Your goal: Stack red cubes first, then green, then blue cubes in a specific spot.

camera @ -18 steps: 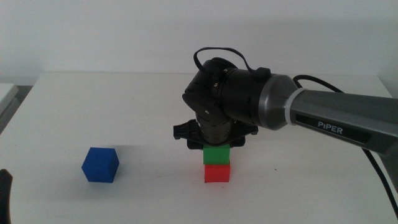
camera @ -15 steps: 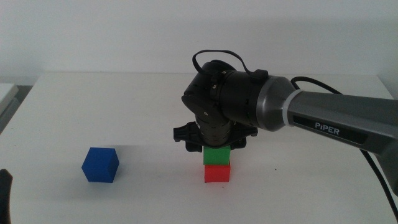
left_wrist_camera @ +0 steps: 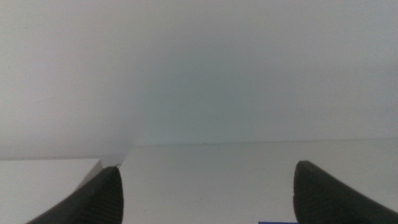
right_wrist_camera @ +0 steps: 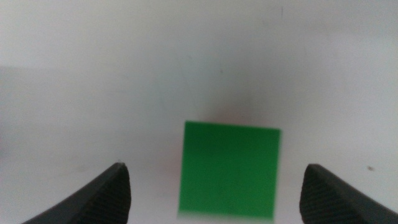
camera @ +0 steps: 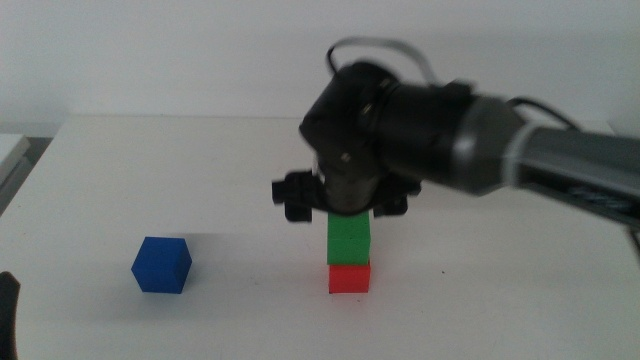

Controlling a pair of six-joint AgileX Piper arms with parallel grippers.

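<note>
Next, my left gripper will go to the blue cube's upper sides (camera: 163,258) and close there, because blue goes on top of green.
The green cube (camera: 348,239) sits squarely on the red cube (camera: 349,278) at the table's front middle. My right gripper (camera: 345,205) hovers just above the stack. In the right wrist view its jaws stand wide apart and empty, and the right gripper (right_wrist_camera: 214,171) looks down on the green cube's top (right_wrist_camera: 229,169). The blue cube (camera: 161,265) lies alone at the front left. My left gripper (camera: 5,310) waits at the bottom left edge; in its wrist view the left gripper (left_wrist_camera: 205,171) is open and empty. The marked spot is hidden under the stack.
The white table (camera: 200,160) stretches back to a white wall. A sliver of blue (left_wrist_camera: 277,221) shows at the edge of the left wrist view. The right arm (camera: 560,165) reaches in from the right above the table.
My right gripper has risen off the green cube, which stays on the red cube. The blue cube and the left arm have not moved.
</note>
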